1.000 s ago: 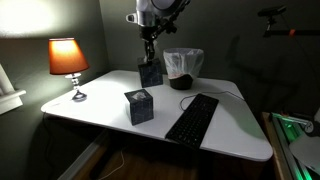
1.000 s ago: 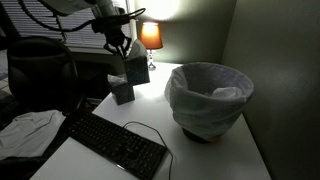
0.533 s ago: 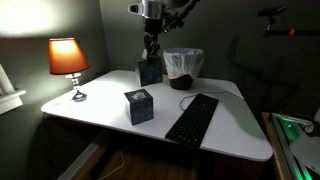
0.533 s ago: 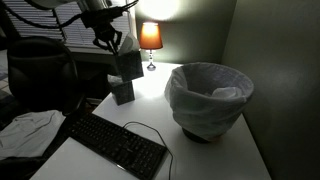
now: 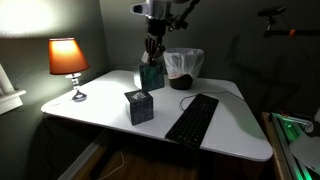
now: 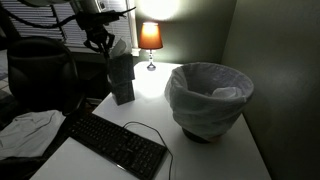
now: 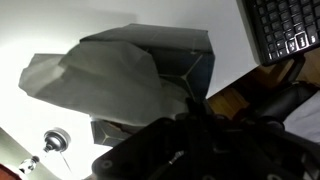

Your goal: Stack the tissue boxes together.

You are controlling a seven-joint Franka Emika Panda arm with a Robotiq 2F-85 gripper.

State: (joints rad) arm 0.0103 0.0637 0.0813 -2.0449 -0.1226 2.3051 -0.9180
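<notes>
Next, my gripper lets go of the lighter blue-teal tissue box on the top of the dark navy tissue box (image 5: 143, 96).
My gripper (image 5: 152, 50) hangs over the back of the white table and is shut on the top of the lighter blue-teal tissue box (image 5: 150, 74), held well above the surface. It shows in both exterior views (image 6: 121, 63). In the wrist view the box (image 7: 175, 55) with its white tissue (image 7: 95, 85) fills the frame in front of my dark fingers (image 7: 192, 108). The dark navy tissue box (image 5: 139, 106) stands upright on the table nearer the front. It sits just below the held box in an exterior view (image 6: 123, 93).
A dark round bin with white liner (image 5: 183, 68) (image 6: 208, 98) stands behind the boxes. A black keyboard (image 5: 192, 118) (image 6: 115, 142) lies on the white table (image 5: 235, 125). A lit lamp (image 5: 68, 62) (image 6: 150, 38) stands at one corner.
The gripper has carried the lighter tissue box off its spot and over towards the dark box. The dark box has not moved.
</notes>
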